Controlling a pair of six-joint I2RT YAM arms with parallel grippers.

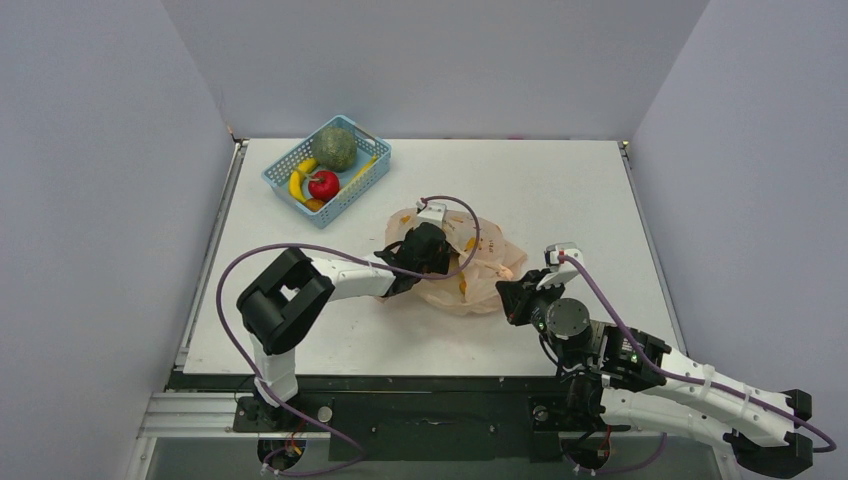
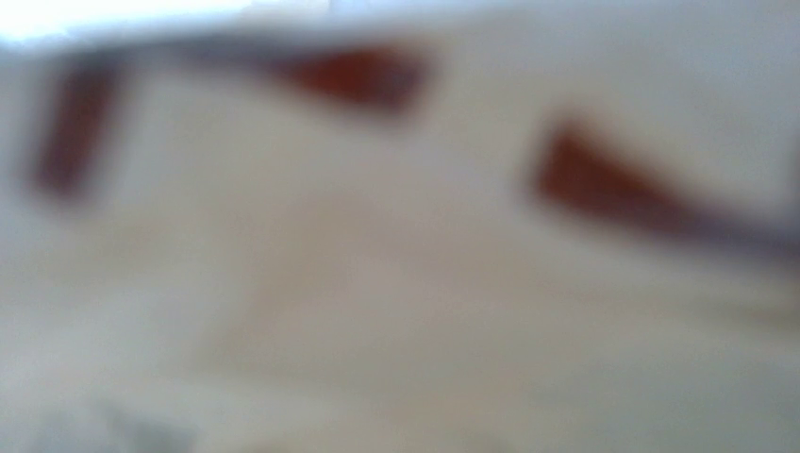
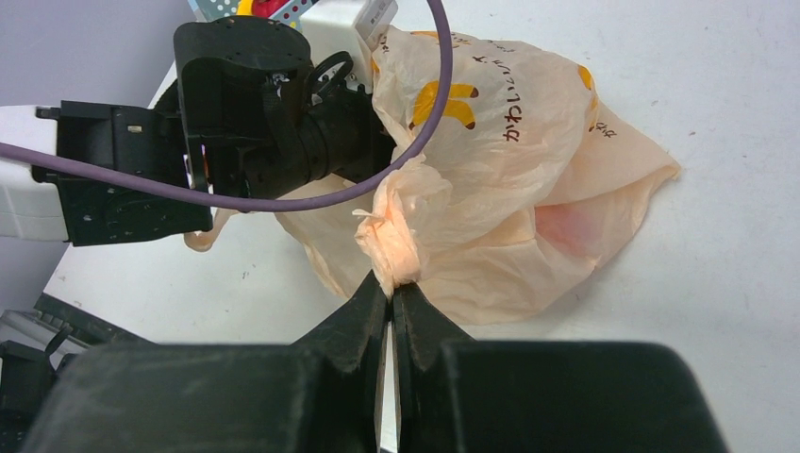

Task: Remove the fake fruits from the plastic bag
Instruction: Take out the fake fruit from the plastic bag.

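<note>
Next, my left gripper releases the fake fruit in the blue mesh basket (image 1: 367,147) beside the rough green ball.
The plastic bag (image 1: 482,272), pale orange with banana prints, lies crumpled mid-table. My right gripper (image 3: 391,288) is shut on a bunched twist of the plastic bag (image 3: 509,170) at its near edge, seen also in the top view as right gripper (image 1: 514,296). My left gripper (image 1: 424,250) reaches into the bag's mouth from the left, its fingers hidden by the plastic. The left wrist view is a pale blur of bag film (image 2: 377,311) with dark red smears. The bag's contents are hidden; only a pinkish patch (image 3: 566,226) shows through the bag.
A blue mesh basket (image 1: 372,172) stands at the back left with a rough green ball (image 1: 334,148), a red apple (image 1: 323,184) and a yellow banana (image 1: 297,184). The left arm's purple cable (image 3: 429,113) loops over the bag. White table (image 1: 560,190) surrounds the bag.
</note>
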